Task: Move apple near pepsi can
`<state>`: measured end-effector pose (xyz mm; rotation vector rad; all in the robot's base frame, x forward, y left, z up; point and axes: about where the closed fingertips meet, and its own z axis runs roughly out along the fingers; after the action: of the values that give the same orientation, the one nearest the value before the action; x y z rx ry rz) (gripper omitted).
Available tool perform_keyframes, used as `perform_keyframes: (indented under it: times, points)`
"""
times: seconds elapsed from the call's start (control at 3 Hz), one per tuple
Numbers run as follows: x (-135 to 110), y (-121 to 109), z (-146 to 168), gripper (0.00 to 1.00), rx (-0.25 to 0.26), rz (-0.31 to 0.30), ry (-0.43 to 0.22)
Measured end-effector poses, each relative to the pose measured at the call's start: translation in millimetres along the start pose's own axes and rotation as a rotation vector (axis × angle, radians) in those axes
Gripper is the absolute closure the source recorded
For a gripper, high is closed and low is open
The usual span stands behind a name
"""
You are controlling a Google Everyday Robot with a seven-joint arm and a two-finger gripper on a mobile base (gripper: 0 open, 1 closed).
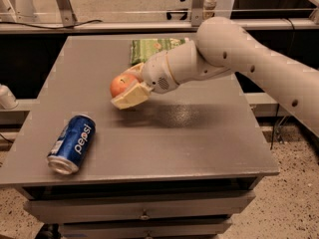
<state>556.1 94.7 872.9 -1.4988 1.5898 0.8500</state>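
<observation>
I will release the apple on the grey table (pixel 113 133), beside the pepsi can's inner long side. The apple is now held just above the table.
My gripper (pixel 127 86) is shut on the apple (pixel 121 84), a round red-orange fruit, and holds it just above the grey table (pixel 199 138) near its middle. One cream finger runs under the apple and the other sits behind it. The pepsi can (pixel 72 143), blue with white lettering, lies on its side near the table's front left corner, well apart from the apple, down and to the left of it.
A flat green snack packet (pixel 152 48) lies at the back of the table, partly behind my arm (pixel 249 59). Drawers sit under the table's front edge. Metal frames and a rail stand behind the table.
</observation>
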Motion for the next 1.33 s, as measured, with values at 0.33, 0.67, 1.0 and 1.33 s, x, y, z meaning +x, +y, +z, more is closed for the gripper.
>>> perform_keyframes:
  times: [0.33, 0.67, 1.0, 1.33]
  points:
    - [5, 31, 6, 1.0, -0.036, -0.004, -0.017]
    - [11, 56, 12, 1.0, -0.069, -0.004, -0.021]
    - [9, 77, 12, 1.0, -0.092, -0.016, -0.035]
    - [5, 96, 13, 1.0, -0.111, -0.026, -0.051]
